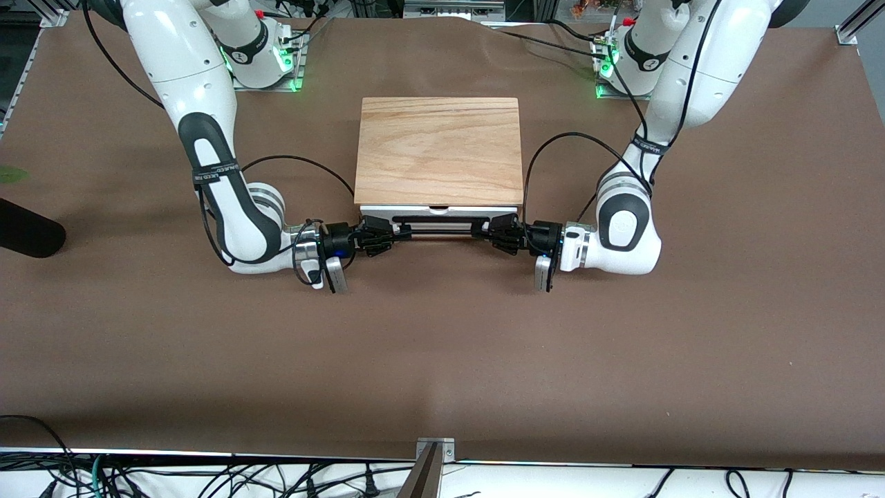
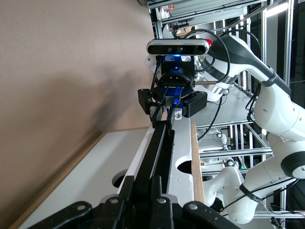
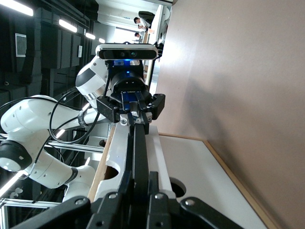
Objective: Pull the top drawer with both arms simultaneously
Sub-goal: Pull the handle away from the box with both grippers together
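Note:
Next, my left gripper lets go of the black handle of the top drawer over the bare brown table (image 1: 445,297) in front of the cabinet.
The top drawer's white front (image 1: 442,210) shows just under the cabinet's wood top (image 1: 439,149); none of its wood floor shows. Its long black handle (image 1: 439,229) runs along the front. My right gripper (image 1: 394,234) is shut on the handle's end toward the right arm. My left gripper (image 1: 485,232) is shut on the end toward the left arm. In the left wrist view my left gripper (image 2: 141,179) clamps the handle (image 2: 159,143), with the right gripper (image 2: 167,107) at its other end. In the right wrist view my right gripper (image 3: 140,175) clamps the handle (image 3: 139,148), with the left gripper (image 3: 135,114) farther along.
A second white drawer front (image 2: 95,167) lies below the top one. The cabinet stands mid-table on the brown table (image 1: 442,360). A black object (image 1: 28,235) lies at the table's left edge. Black cables loop beside both wrists.

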`<state>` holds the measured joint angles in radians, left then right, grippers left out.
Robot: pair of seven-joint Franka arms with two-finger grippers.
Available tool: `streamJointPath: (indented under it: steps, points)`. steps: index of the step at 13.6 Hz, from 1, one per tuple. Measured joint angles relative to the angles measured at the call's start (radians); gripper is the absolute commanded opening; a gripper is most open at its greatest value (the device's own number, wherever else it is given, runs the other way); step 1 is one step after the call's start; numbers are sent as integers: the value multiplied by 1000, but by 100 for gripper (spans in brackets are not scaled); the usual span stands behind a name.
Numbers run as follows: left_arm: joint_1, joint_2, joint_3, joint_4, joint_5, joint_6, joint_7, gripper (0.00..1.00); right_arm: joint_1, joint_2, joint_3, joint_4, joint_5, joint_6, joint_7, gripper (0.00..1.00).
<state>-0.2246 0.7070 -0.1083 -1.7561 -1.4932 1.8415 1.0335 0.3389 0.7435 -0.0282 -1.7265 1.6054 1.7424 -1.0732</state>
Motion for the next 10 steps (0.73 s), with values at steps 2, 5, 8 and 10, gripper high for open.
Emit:
streamJointPath:
  steps: [2, 5, 8, 10]
  points:
    - [3, 14, 3, 27, 1, 3, -8, 2, 0, 19, -2, 27, 24, 7, 12, 9]
    - [13, 68, 6, 121, 5, 6, -50, 2, -8, 85, -7, 141, 34, 7, 72, 9]
    - [20, 131, 11, 229, 9, 4, -100, 2, -17, 150, -8, 259, 36, 20, 135, 9]
    - [23, 167, 15, 293, 9, 4, -122, 2, -18, 171, -8, 307, 43, 49, 162, 9]
